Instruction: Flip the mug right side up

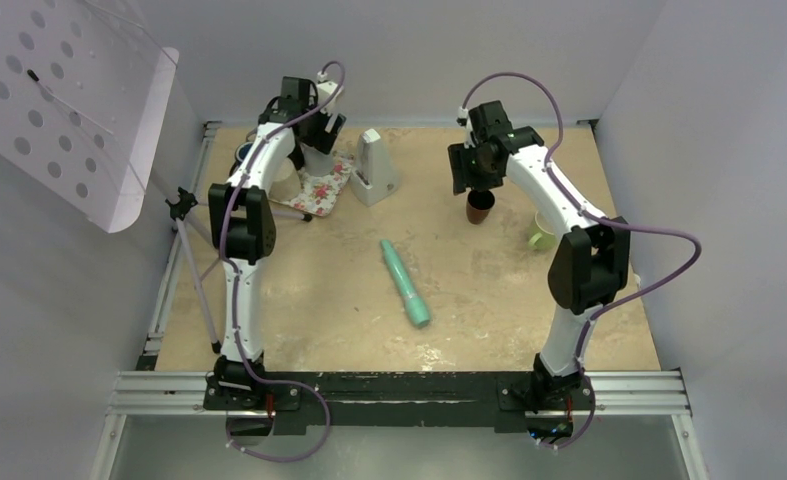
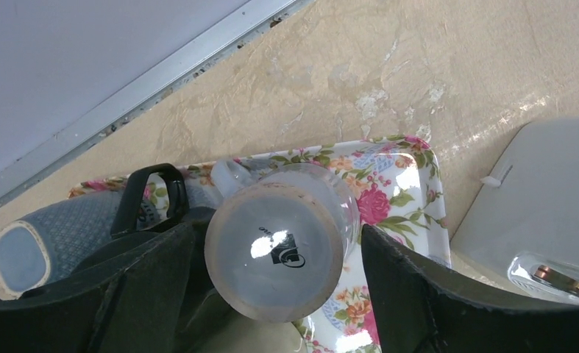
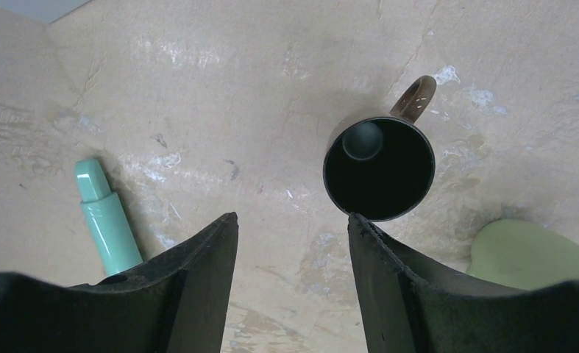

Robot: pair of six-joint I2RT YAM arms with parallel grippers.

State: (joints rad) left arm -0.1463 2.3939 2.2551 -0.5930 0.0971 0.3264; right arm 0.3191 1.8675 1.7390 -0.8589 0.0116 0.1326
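The pale mug is base-up, so next my left gripper lifts it by its base and passes its open end [image 2: 334, 182] to my right gripper for turning.
A pale mug [image 2: 275, 250] stands upside down on a floral tray [image 2: 411, 176], its base with a black logo facing up and its handle [image 2: 227, 170] at the far side. My left gripper [image 2: 279, 229] is open, one finger on each side of this mug, with a gap showing at the right finger [image 2: 418, 294]. A dark brown mug [image 3: 379, 176] stands upright on the table, mouth up, handle pointing away. My right gripper [image 3: 292, 217] hangs open above the table just in front of it, holding nothing. From above, the brown mug [image 1: 480, 207] sits just below the right gripper [image 1: 479, 182].
A teal tube [image 1: 405, 284] lies mid-table. A light green mug [image 1: 541, 233] sits right of the brown one. A white wedge-shaped holder [image 1: 374, 167] stands beside the tray [image 1: 327, 187]. A blue-grey patterned item [image 2: 58, 235] and a black mug lie left of the inverted mug.
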